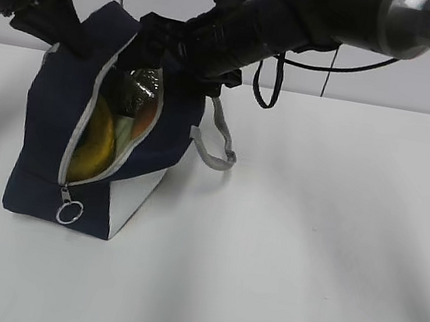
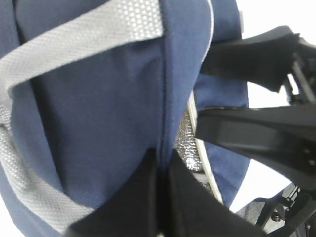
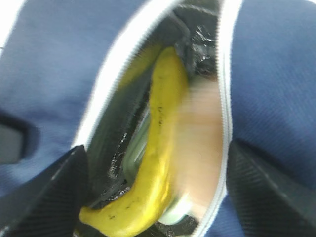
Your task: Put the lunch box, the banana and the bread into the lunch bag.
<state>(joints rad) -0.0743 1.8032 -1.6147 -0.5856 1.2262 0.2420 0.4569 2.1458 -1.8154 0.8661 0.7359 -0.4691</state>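
Observation:
The lunch bag sags with the banana along its open zipper, so the robot's right gripper should grab the bag's edge (image 1: 197, 104) by the grey strap and help lift it upright.
The navy lunch bag (image 1: 45, 131) stands at the left of the table with its zipper open. Inside lie the yellow banana (image 1: 92, 148), the sage-green lunch box (image 1: 124, 132) and the tan bread (image 1: 145, 120). My left gripper (image 1: 58, 12) is shut on the bag's upper fabric edge (image 2: 162, 197). My right gripper (image 1: 163, 52) hangs open over the opening. In the right wrist view its jaws (image 3: 158, 197) stand wide apart at either side of the mouth, with the banana (image 3: 158, 148), the blurred bread (image 3: 200, 148) and the lunch box (image 3: 136, 145) below.
The zipper ring pull (image 1: 69, 211) hangs at the bag's lower front. A grey strap handle (image 1: 218, 141) droops on the right side, and another (image 2: 84, 39) crosses the left wrist view. The right gripper's black fingers (image 2: 247, 138) show beside the bag there. White table lies to the right.

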